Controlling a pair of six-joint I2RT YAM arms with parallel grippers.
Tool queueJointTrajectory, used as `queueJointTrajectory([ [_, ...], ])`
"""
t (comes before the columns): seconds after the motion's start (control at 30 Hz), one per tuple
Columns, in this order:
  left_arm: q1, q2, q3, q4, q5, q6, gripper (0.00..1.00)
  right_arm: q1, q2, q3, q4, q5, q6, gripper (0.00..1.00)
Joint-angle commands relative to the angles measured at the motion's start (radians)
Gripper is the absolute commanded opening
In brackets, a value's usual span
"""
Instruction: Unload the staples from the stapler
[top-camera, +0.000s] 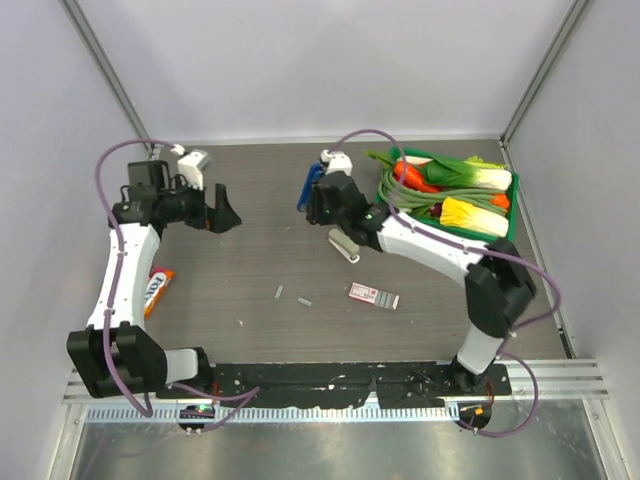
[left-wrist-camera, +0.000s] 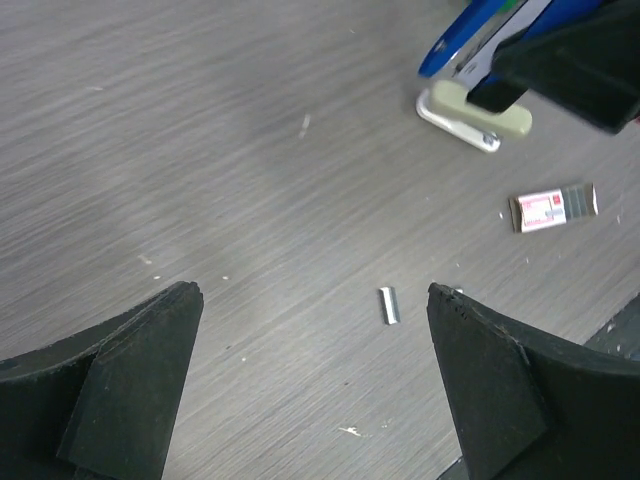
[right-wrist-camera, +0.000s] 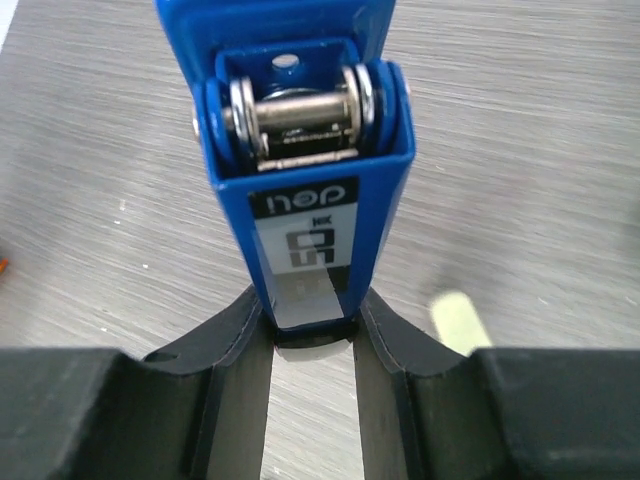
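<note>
Next, my right gripper releases the blue stapler on the bare table (top-camera: 240, 239) beside my left gripper's fingers, behind the loose staples.
The blue stapler (top-camera: 306, 187) is held off the table, clamped at one end between my right gripper's (top-camera: 320, 203) fingers. In the right wrist view the stapler (right-wrist-camera: 305, 150) stands up from the shut gripper (right-wrist-camera: 312, 312), its metal roller end showing. Two short silver staples (top-camera: 280, 292) (top-camera: 304, 301) lie loose on the table in the middle. My left gripper (top-camera: 221, 210) is open and empty at the left. In its wrist view one staple strip (left-wrist-camera: 389, 305) lies between the open gripper's (left-wrist-camera: 315, 295) fingers, nearer the right one, and the stapler (left-wrist-camera: 478, 42) shows at the top right.
A cream and silver piece (top-camera: 344, 245) lies on the table below the right gripper. A white-and-red little box (top-camera: 374, 296) lies to the right of the staples. An orange snack packet (top-camera: 158, 290) lies by the left arm. A green tray (top-camera: 512, 205) of vegetables stands at the back right.
</note>
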Motion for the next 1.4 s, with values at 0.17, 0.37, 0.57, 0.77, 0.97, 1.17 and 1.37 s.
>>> queueJointTrajectory([
  [0.17,0.21,-0.069,0.103,-0.022,0.118,-0.039,1.0,0.075,0.494,0.741,-0.387,-0.214,-0.076,0.01],
  [0.37,0.318,-0.055,0.129,-0.039,0.18,-0.05,1.0,0.127,0.841,1.334,-0.662,-0.272,-0.079,0.01],
  [0.57,0.353,-0.018,0.094,-0.059,0.217,-0.014,1.0,0.129,0.829,1.194,-0.603,-0.321,-0.001,0.01],
  [0.77,0.353,-0.015,0.053,-0.045,0.217,-0.005,1.0,0.135,0.78,1.07,-0.538,-0.303,0.004,0.01],
  [0.97,0.354,-0.023,0.025,-0.053,0.214,0.018,1.0,0.149,0.795,1.076,-0.448,-0.228,0.018,0.01],
  [1.17,0.354,-0.034,0.008,-0.076,0.194,0.059,1.0,0.183,0.843,1.096,-0.357,-0.192,0.047,0.07],
  [1.37,0.353,-0.02,-0.009,-0.076,0.2,0.064,1.0,0.189,0.816,1.002,-0.225,-0.189,0.113,0.5],
])
